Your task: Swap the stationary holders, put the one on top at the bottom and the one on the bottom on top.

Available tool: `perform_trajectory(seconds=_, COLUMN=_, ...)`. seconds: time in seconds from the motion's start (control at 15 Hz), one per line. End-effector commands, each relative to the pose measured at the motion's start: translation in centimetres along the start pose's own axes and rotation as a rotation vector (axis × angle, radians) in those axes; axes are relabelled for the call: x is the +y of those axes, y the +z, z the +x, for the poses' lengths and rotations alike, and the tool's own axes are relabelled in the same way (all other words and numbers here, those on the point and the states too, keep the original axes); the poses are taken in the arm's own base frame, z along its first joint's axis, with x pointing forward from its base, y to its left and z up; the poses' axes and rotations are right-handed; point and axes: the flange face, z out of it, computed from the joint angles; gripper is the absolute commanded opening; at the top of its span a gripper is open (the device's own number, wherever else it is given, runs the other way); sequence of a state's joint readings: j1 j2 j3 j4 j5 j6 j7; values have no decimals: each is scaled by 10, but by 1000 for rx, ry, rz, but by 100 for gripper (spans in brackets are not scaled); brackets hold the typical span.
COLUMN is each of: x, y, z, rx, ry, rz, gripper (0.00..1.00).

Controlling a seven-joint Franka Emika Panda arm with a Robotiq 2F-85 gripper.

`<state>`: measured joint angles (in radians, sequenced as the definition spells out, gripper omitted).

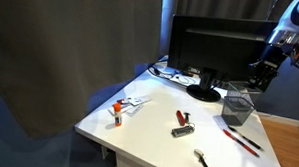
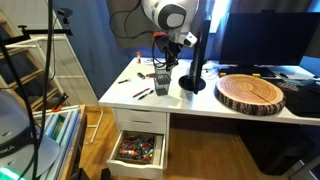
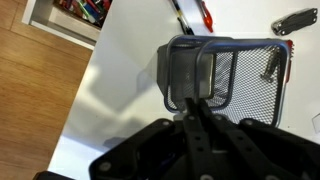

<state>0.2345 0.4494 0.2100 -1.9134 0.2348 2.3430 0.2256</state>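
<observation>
My gripper is going to let go of the black cup, which it holds above the desk now, on the white desk (image 1: 206,110) just in front of the monitor's stand.
The lower of two mesh pen cups (image 1: 238,107) stands on the white desk (image 1: 153,129) in front of the monitor, and also shows in an exterior view (image 2: 161,84). In the wrist view the upper mesh cup (image 3: 245,70) has a dark rim. I can separate the lower cup from it by its own rim in the wrist view. My gripper (image 3: 193,100) reaches down to the upper cup's rim in both exterior views (image 1: 258,77) (image 2: 163,66). Its fingers are shut together on the upper cup's near wall.
A black monitor (image 1: 216,46) stands right behind the cups. Red pens (image 1: 243,140), a multi-tool (image 1: 182,128), a small orange-capped bottle (image 1: 117,112) and a black-handled tool (image 1: 203,160) lie on the desk. A wooden slab (image 2: 250,93) lies further along it. A drawer (image 2: 138,150) hangs open below.
</observation>
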Motion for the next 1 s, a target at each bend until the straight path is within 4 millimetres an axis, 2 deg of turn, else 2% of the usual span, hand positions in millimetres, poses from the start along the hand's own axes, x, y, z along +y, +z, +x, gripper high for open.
perform_trajectory(seconds=0.0, x=-6, y=-28, z=-16, rx=16, ry=12, rz=18, gripper=2)
perform_trajectory(seconds=0.4, x=-28, y=-75, z=-40, rx=56, ry=47, rz=52, gripper=2)
perform_trajectory(seconds=0.6, x=-46, y=-89, z=-42, rx=50, ry=28, rz=110, gripper=2)
perform_trajectory(seconds=0.73, x=-59, y=-88, z=-39, rx=39, ry=24, rz=144, gripper=2)
perform_trajectory(seconds=0.93, x=-75, y=-69, z=-29, rx=16, ry=16, rz=171, gripper=2)
